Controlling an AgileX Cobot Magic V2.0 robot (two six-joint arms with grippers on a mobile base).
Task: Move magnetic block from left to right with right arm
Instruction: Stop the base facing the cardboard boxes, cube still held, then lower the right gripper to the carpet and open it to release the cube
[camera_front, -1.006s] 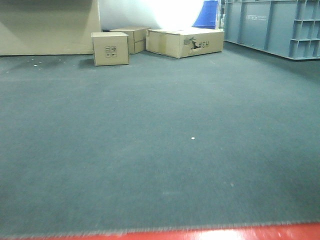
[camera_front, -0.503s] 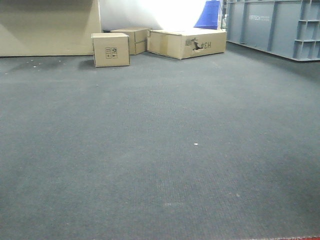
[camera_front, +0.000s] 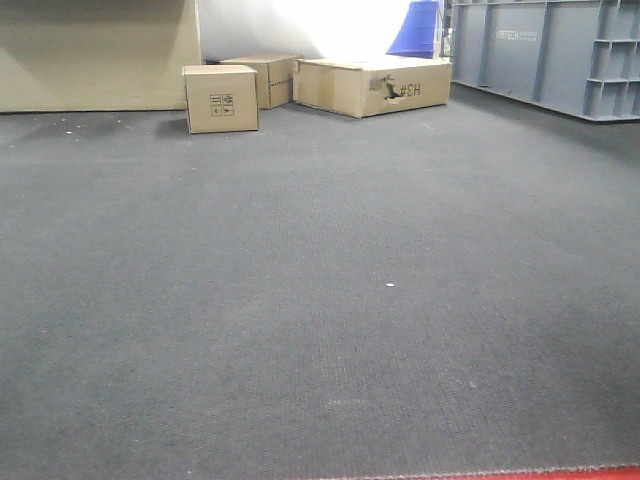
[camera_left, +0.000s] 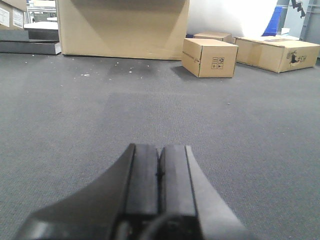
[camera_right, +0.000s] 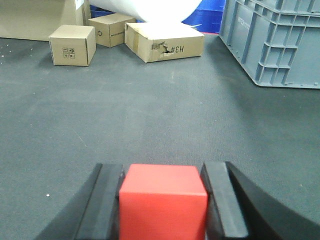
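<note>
Next, my right gripper releases the magnetic block on the carpet (camera_front: 483, 266) beside the white speck, over toward the side of the crate.
The magnetic block (camera_right: 162, 200), a plain bright-red cube, fills the bottom middle of the right wrist view. My right gripper (camera_right: 162, 167) is shut on it, with a black pad against each side. Dark grey carpet (camera_right: 150, 115) lies beyond the block. In the left wrist view my left gripper (camera_left: 160, 148) is shut, its two black pads pressed together with nothing between them. Neither gripper nor the block shows in the front view.
Small cardboard boxes (camera_front: 221, 97) and a flat torn one (camera_front: 372, 85) stand far across the carpet. A grey-blue plastic crate (camera_right: 272, 40) is at the right, and a big cardboard box (camera_left: 122, 27) at the far left. A thin red strip (camera_front: 560, 472) edges the front view's bottom.
The front view has shifted: the red strip along its bottom edge shrank, almost vanished, and is now a thin sliver. The boxes keep their places.
</note>
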